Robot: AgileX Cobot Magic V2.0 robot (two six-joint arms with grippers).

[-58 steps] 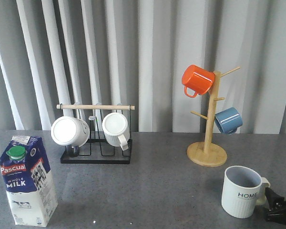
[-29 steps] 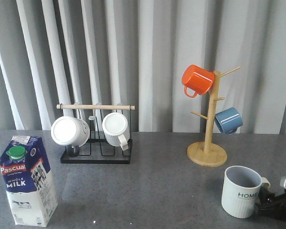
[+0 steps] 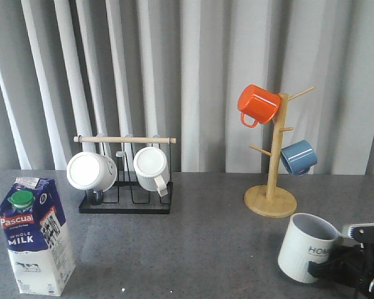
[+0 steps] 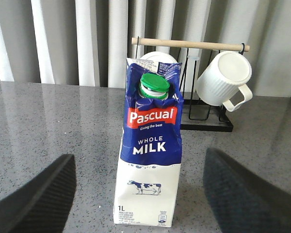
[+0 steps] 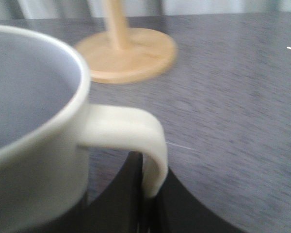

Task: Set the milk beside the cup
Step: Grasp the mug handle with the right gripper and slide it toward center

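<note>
Next, I set the HOME cup at the front middle of the table (image 3: 188, 290), past the wire rack's side, using my right gripper.
The milk (image 3: 37, 237), a blue-and-white Pascual carton with a green cap, stands upright at the front left of the table. In the left wrist view the milk (image 4: 150, 155) stands just ahead of my open left gripper (image 4: 140, 191), one finger on each side, neither touching it. The left gripper is out of the front view. The off-white ribbed HOME cup (image 3: 305, 249) is at the front right, tilted to the right. My right gripper (image 3: 333, 269) is shut on the cup's handle (image 5: 136, 131), and the cup (image 5: 34, 145) fills the left part of the right wrist view.
A black wire rack (image 3: 126, 205) with a wooden bar holds two plain white mugs behind the milk. A wooden mug tree (image 3: 271, 199) carries an orange mug (image 3: 258, 104) and a blue mug (image 3: 298, 157) just behind the cup. Grey curtains close the back.
My right gripper has closed in on the cup's handle. The cup has shifted left and tipped from upright to tilted. The milk has not moved.
</note>
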